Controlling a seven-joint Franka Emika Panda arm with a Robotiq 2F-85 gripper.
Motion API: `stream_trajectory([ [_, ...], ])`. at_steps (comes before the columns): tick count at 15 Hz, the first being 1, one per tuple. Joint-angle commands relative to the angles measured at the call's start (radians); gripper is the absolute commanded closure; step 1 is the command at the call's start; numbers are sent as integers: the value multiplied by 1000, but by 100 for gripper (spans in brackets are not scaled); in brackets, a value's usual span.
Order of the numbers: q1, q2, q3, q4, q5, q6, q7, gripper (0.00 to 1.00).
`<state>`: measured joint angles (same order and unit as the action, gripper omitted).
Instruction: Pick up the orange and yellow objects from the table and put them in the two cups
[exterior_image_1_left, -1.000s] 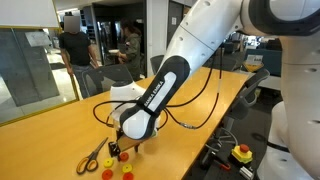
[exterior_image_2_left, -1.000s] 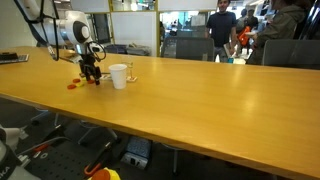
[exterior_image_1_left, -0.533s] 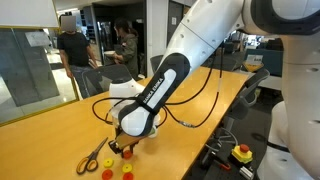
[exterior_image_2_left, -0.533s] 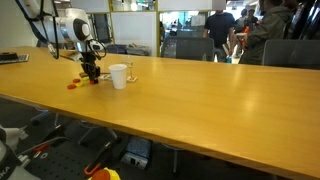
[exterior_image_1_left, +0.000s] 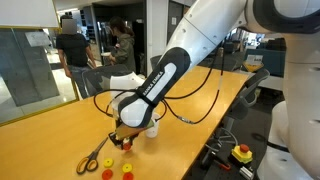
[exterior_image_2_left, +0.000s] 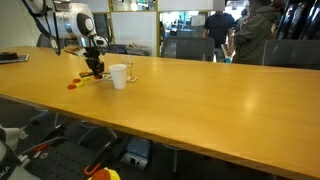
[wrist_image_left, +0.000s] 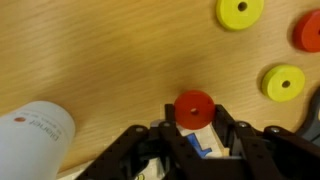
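Next, my gripper lets go of the red-orange disc inside the white cup (exterior_image_1_left: 151, 126) (wrist_image_left: 32, 142) on the table.
In the wrist view my gripper (wrist_image_left: 196, 112) is shut on a red-orange disc (wrist_image_left: 195, 103) held above the wooden table. Two yellow discs (wrist_image_left: 241, 12) (wrist_image_left: 284, 83) and another red-orange disc (wrist_image_left: 308, 32) lie flat on the table beyond it. The white cup (wrist_image_left: 35, 140) sits at the lower left, close to the jaws. In an exterior view the gripper (exterior_image_2_left: 96, 68) hangs just left of the white cup (exterior_image_2_left: 119, 76), and the clear cup (exterior_image_2_left: 127, 60) stands behind it. Loose discs (exterior_image_1_left: 127, 165) lie on the table below the gripper (exterior_image_1_left: 122, 134).
Orange-handled scissors (exterior_image_1_left: 95, 157) lie beside the discs near the table's corner. A red button on a yellow base (exterior_image_1_left: 242, 153) sits off the table's edge. Black cables (exterior_image_1_left: 190, 110) hang in loops from the arm above the table. People stand in the background.
The jaws have shut on the red-orange disc, and the gripper has risen a little off the table with it.
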<state>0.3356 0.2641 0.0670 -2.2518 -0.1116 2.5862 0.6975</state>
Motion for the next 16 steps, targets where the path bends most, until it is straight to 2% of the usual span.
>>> stream_trajectory([
  [1,-32,-89,-8,23,-17,-71,-11,81],
  [9,-151,-239,-44,-4,-112,-99,31,81],
  [16,-228,-279,-34,-7,-89,-214,-8,81],
])
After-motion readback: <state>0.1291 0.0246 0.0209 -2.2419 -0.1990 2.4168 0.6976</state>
